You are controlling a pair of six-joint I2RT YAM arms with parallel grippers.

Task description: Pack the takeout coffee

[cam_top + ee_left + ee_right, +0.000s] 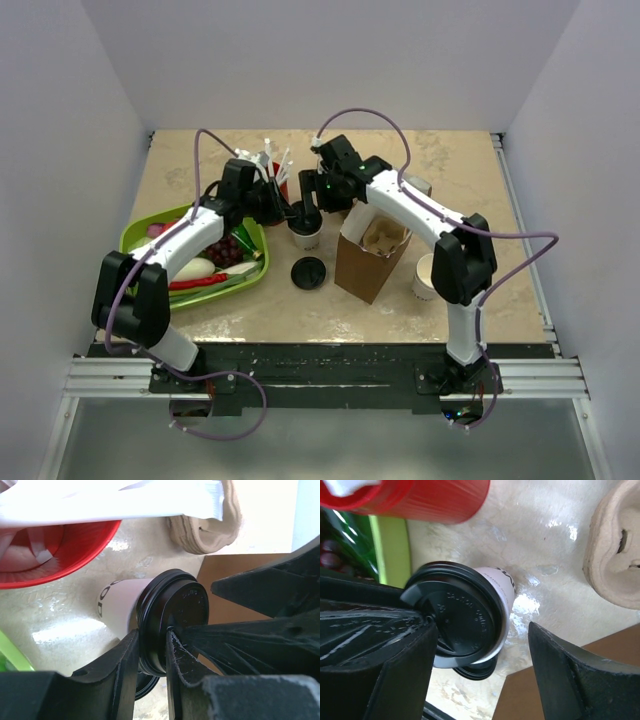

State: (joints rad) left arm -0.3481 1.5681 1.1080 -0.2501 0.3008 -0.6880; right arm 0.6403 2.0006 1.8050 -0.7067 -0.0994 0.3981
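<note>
The black lid sits crooked over the white cup's rim, so my left gripper should open and retake the lid's edge [152, 652] while my right gripper steadies it.
The takeout coffee [306, 232], a white paper cup [117, 607] under a black sip lid [175, 612], stands on the table just left of the brown bag. My left gripper [150, 647] is shut on the lid's rim, one finger outside the rim and one on the lid's top. In the right wrist view the lid [465, 617] sits between my right gripper's [482, 630] spread fingers, which stand open above the cup, one fingertip at the lid's top. From above, the left gripper [297, 213] and right gripper [318, 205] crowd over the cup.
An open brown paper bag [362, 270] with a pulp carrier [615, 545] inside stands right of the cup. A loose black lid [308, 272] lies in front. A lidless white cup [425, 277] is at the right, a red cup [60, 545] behind, a green tray [135, 232] on the left.
</note>
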